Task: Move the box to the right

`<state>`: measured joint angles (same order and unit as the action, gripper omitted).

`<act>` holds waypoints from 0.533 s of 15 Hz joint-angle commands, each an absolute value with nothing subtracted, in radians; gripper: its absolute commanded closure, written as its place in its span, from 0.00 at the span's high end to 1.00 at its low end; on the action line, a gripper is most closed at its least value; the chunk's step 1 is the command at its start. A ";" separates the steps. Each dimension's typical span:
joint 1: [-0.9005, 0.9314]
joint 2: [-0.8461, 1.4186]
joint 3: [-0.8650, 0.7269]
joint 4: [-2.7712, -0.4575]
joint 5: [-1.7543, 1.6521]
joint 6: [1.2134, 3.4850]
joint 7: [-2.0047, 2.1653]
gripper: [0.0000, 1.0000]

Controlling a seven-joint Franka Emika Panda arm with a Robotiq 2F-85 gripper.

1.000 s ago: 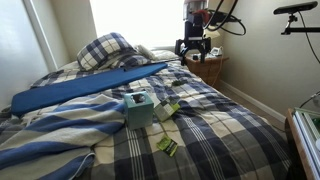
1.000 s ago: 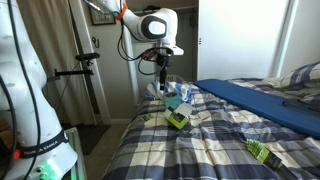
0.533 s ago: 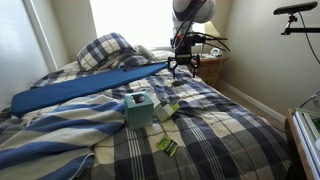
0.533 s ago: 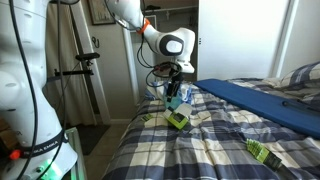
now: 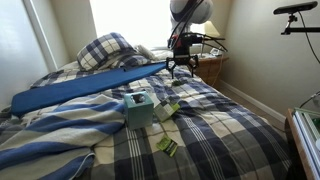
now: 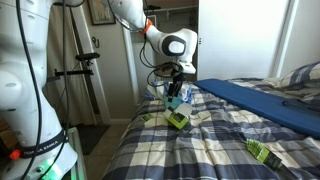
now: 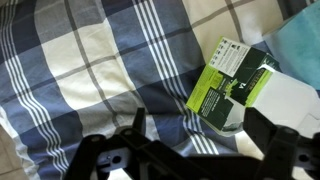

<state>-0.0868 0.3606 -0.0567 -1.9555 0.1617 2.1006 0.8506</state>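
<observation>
I should close my gripper on the near edge of the box (image 5: pixel 174 102) (image 7: pixel 236 124), where the box's green side meets its white side, away from the light blue box.
The box (image 5: pixel 167 110) is a small, white-and-green carton lying on the plaid blanket just beside the teal tissue box (image 5: pixel 140 108). It also shows in an exterior view (image 6: pixel 178 120) and in the wrist view (image 7: pixel 235 85), where it lies at the right, just beyond the right finger. My gripper (image 5: pixel 180 68) hangs above the bed, over and slightly behind the box, also seen in an exterior view (image 6: pixel 175 86). In the wrist view the gripper (image 7: pixel 200 135) is open and empty, with plaid blanket between its fingers.
A darker green flat packet (image 5: pixel 168 147) lies on the blanket nearer the foot of the bed (image 6: pixel 262 151). A blue mat (image 5: pixel 90 88) lies across the bed by the pillows (image 5: pixel 105 50). A nightstand (image 5: pixel 210 66) stands beside the bed.
The arm has shifted a little and lowered over the box. Over the last half second it barely moved. The box has not moved.
</observation>
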 commanded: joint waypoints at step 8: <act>-0.011 0.639 -0.126 -1.696 0.127 2.039 1.094 1.00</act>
<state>-0.0319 0.5253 -0.1078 -1.8228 0.1467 2.0665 1.0446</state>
